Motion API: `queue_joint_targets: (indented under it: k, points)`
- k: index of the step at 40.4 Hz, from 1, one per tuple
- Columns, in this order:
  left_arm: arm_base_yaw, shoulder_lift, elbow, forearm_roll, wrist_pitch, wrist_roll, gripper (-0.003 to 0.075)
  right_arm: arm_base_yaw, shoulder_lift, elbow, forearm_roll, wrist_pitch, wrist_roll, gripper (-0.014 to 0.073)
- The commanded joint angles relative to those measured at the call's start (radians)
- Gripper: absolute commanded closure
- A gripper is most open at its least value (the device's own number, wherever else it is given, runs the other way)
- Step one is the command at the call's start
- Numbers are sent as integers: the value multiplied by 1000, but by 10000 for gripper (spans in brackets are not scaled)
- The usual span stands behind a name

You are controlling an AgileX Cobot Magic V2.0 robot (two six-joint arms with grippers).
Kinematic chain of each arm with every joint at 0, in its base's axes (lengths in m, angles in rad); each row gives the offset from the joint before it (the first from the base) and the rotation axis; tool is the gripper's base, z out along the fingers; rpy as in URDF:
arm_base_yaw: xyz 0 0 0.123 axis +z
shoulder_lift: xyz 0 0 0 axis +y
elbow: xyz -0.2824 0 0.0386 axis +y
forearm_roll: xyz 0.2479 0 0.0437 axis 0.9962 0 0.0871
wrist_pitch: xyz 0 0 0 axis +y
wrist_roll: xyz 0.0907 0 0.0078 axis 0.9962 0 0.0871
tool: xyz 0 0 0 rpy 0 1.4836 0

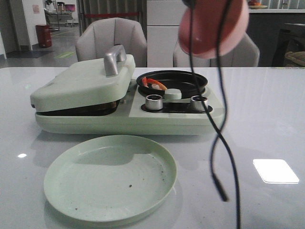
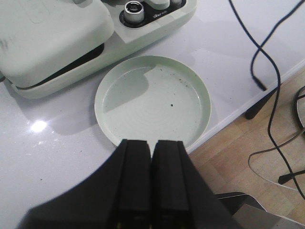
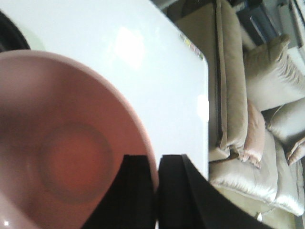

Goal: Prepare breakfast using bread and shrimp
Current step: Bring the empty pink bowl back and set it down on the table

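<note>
The robot's right gripper will set the pink bowl down on the bright patch of light on the table (image 1: 291, 167).
The shrimp (image 1: 153, 84), curled, orange and white, lies in the black round pan (image 1: 190, 78) of the pale green breakfast machine (image 1: 128, 121). The bread is out of view; the machine's lid (image 1: 81, 83) is down over the left half. A pink bowl (image 1: 212, 26) hangs tilted high above the pan. My right gripper (image 3: 156, 160) is shut on the bowl's rim (image 3: 143, 138), one finger inside and one outside. The bowl's inside looks empty. My left gripper (image 2: 151, 143) is shut on nothing, above the near edge of the empty green plate (image 2: 152, 98).
The green plate (image 1: 109, 176) sits in front of the machine, near the table's front edge (image 2: 228, 119). A black cable (image 1: 221, 143) dangles in front of the machine's right side. Two metal knobs (image 1: 155, 101) stand beside the pan. Chairs stand behind the table.
</note>
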Motion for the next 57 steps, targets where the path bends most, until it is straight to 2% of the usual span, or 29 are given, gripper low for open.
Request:
queue_joint_targets:
  k: [1, 9, 16, 22, 30, 36, 39, 43, 46, 57]
  points:
    - [-8, -4, -27, -12, -79, -10, 619, -50, -152, 114, -15, 41, 13, 540]
    - [-8, -4, -27, -12, -79, -10, 619, -212, -311, 343, 199, -110, 15, 540]
    - [-8, -4, -27, -12, -79, -10, 619, -416, -379, 504, 433, -294, -13, 540]
    - [-8, -4, -27, -12, -79, -10, 619, -567, -374, 631, 646, -447, -130, 540]
    - [-8, -4, -27, -12, -79, -10, 619, -655, -367, 758, 911, -641, -300, 540]
    - [-8, -4, -27, -12, -79, -10, 619, -658, -336, 768, 945, -663, -325, 516]
    - [-8, -4, -27, -12, -79, -10, 619, -658, -332, 768, 945, -666, -325, 432]
    - [-8, -4, -27, -12, -79, -10, 619, -658, -332, 768, 944, -666, -325, 239]
    - [-8, -4, -27, -12, -79, -10, 619, -658, -333, 768, 940, -666, -325, 139]
    - [-8, -4, -27, -12, -79, -10, 619, -654, -445, 765, 929, -664, -325, 120]
